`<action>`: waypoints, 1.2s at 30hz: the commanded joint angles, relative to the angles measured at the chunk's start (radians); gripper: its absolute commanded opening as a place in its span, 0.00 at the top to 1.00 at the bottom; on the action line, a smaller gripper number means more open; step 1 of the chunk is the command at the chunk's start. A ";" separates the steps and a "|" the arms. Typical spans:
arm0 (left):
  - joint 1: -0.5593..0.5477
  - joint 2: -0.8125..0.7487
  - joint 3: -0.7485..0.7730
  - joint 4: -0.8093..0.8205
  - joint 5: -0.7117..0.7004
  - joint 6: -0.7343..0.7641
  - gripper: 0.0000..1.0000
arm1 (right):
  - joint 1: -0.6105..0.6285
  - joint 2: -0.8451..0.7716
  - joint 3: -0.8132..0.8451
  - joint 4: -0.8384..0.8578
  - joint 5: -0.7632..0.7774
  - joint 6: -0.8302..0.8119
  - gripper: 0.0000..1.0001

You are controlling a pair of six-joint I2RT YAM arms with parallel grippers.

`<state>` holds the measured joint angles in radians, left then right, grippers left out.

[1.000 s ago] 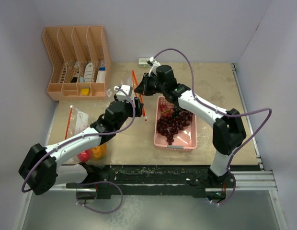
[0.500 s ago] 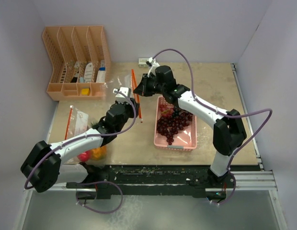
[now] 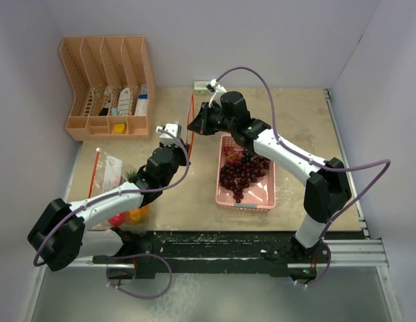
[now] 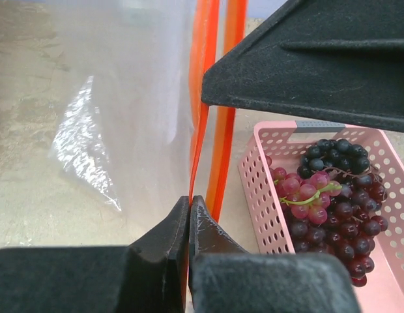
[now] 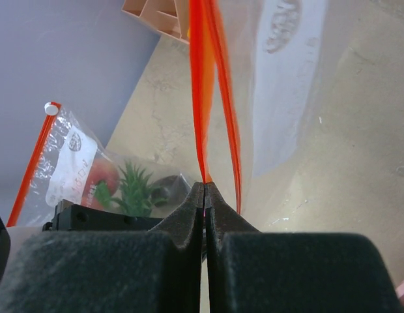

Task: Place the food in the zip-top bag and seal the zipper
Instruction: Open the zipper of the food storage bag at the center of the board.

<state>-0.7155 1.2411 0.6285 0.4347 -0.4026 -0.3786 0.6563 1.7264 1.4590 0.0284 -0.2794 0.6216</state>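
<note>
My right gripper's shut fingers are beside the tray-side piece of the zipper, which runs outside them, so they should open and pinch that piece [image 5: 233, 147] before spreading the bag's opening.
A clear zip-top bag [image 3: 190, 115] with an orange zipper hangs between both grippers, its mouth parted. My left gripper [image 3: 185, 139] [image 4: 189, 202] is shut on one zipper strip [image 4: 201, 98]; the other strip [image 4: 223, 130] runs free beside it. My right gripper [image 3: 197, 125] [image 5: 204, 188] is shut on the same strip [image 5: 201, 98]. The bag's film [image 4: 124, 98] looks empty. Food shows as dark and red grape bunches [image 3: 243, 173] [image 4: 332, 208] in a pink tray [image 3: 265, 198] to the right. A pineapple and a peach [image 3: 129, 215] lie near the left arm.
A second zip-top bag [image 3: 104, 171] [image 5: 65, 163] lies flat at the left, with green leaves [image 5: 133, 186] and a peach [image 5: 101, 173] seen through it. A peach-coloured file rack [image 3: 107, 87] stands at the back left. A small white block [image 3: 201, 87] sits by the back wall.
My left gripper has shut onto the bag's zipper strip. The orange zipper has swung from slanted to nearly upright. The right gripper has kept its hold, shifting only slightly.
</note>
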 commanded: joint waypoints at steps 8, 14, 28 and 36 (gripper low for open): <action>0.007 -0.054 -0.014 0.025 -0.065 0.016 1.00 | 0.005 -0.071 -0.041 0.002 -0.023 -0.003 1.00; 0.009 -0.070 -0.031 0.046 -0.062 0.035 1.00 | 0.005 -0.114 -0.065 -0.020 0.000 -0.024 0.77; 0.011 -0.131 -0.012 -0.009 -0.003 0.026 1.00 | 0.008 -0.124 -0.053 -0.105 0.100 -0.087 0.43; 0.010 -0.130 0.000 -0.021 0.021 0.027 1.00 | 0.040 -0.077 -0.006 -0.067 0.080 -0.086 0.43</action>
<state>-0.7136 1.1309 0.5964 0.3962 -0.4053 -0.3561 0.6765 1.6634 1.3846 -0.0772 -0.1936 0.5526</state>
